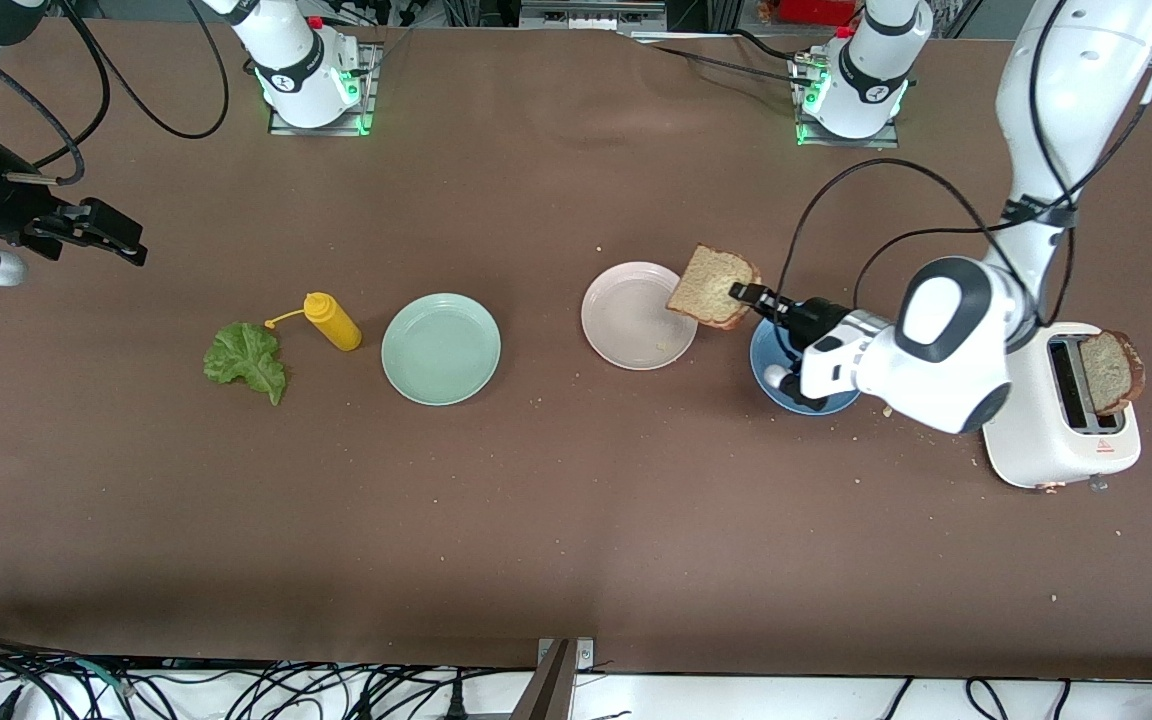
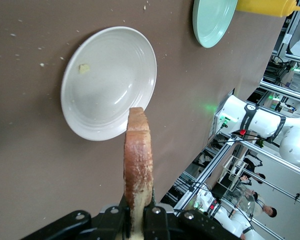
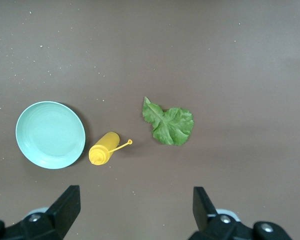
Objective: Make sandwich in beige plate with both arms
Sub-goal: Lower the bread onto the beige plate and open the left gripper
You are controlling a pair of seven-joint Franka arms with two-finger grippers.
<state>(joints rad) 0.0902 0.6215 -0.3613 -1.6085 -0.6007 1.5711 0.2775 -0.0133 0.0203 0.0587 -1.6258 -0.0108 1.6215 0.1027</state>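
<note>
The robot's left gripper needs to release the brown toast, now held over the beige plate's rim, flat on the beige plate, just off its middle (image 1: 653,317) (image 2: 106,94) toward the blue plate.
My left gripper (image 1: 748,295) is shut on a slice of brown toast (image 1: 713,286) and holds it in the air over the rim of the beige plate (image 1: 626,335). In the left wrist view the toast (image 2: 138,160) stands edge-on between the fingers, over the rim of the beige plate (image 2: 97,75), which holds only a crumb. A second slice of toast (image 1: 1110,371) sticks up from the white toaster (image 1: 1061,425). The green lettuce leaf (image 1: 247,360) lies on the table at the right arm's end. My right gripper (image 1: 106,232) is open and empty, up in the air; the lettuce (image 3: 169,122) shows below it.
A mint-green plate (image 1: 441,348) and a yellow squeeze bottle (image 1: 332,320) lie between the lettuce and the beige plate. A blue plate (image 1: 771,375) sits under the left arm's wrist, beside the beige plate. Crumbs are scattered over the brown table.
</note>
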